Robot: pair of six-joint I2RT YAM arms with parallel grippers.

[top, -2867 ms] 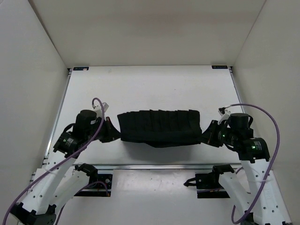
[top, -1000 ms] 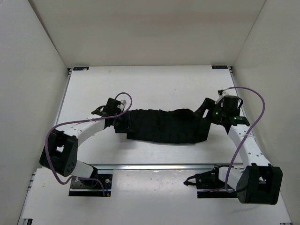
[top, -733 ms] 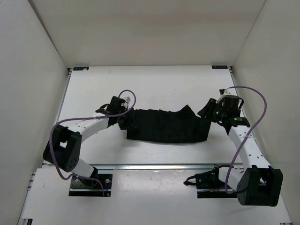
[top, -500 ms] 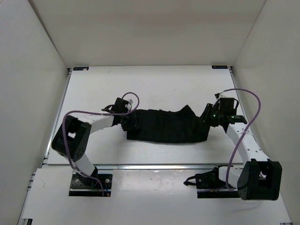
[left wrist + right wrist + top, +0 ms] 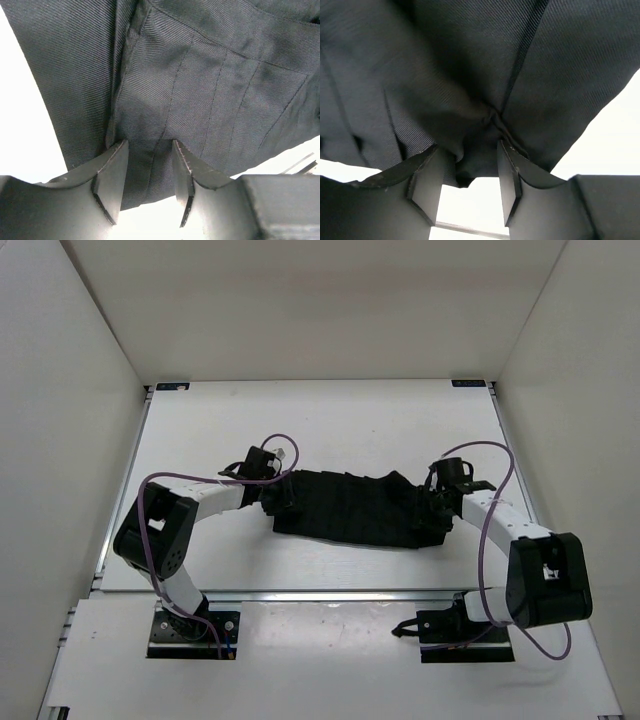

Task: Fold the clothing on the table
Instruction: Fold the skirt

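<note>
I need to open my right gripper's fingers, since the clothing's end is bunched between them, back away, and grab the clothing's outer corner (image 5: pixel 547 161) before I fold that end over.
The black pleated clothing (image 5: pixel 350 508) lies as a long crumpled band across the middle of the white table (image 5: pixel 330 425). My left gripper (image 5: pixel 278 496) is at its left end. In the left wrist view that gripper (image 5: pixel 149 145) stands open, its fingers pressed down over the cloth's edge (image 5: pixel 200 90) with flat fabric in the gap. My right gripper (image 5: pixel 432 510) is at the right end. In the right wrist view this gripper (image 5: pixel 468 146) is open too, with a bunched fold of clothing (image 5: pixel 475 75) hanging loosely between its fingers and white table showing beside it.
White walls enclose the table on three sides. A metal rail (image 5: pixel 330 592) runs along the near edge, with both arm bases in front of it. Purple cables (image 5: pixel 480 455) loop above each arm. Bare table lies beyond the clothing toward the back wall.
The right gripper has come forward and down onto the clothing's right end, and the raised flap there has dropped. The left gripper has shifted slightly right over the left end.
</note>
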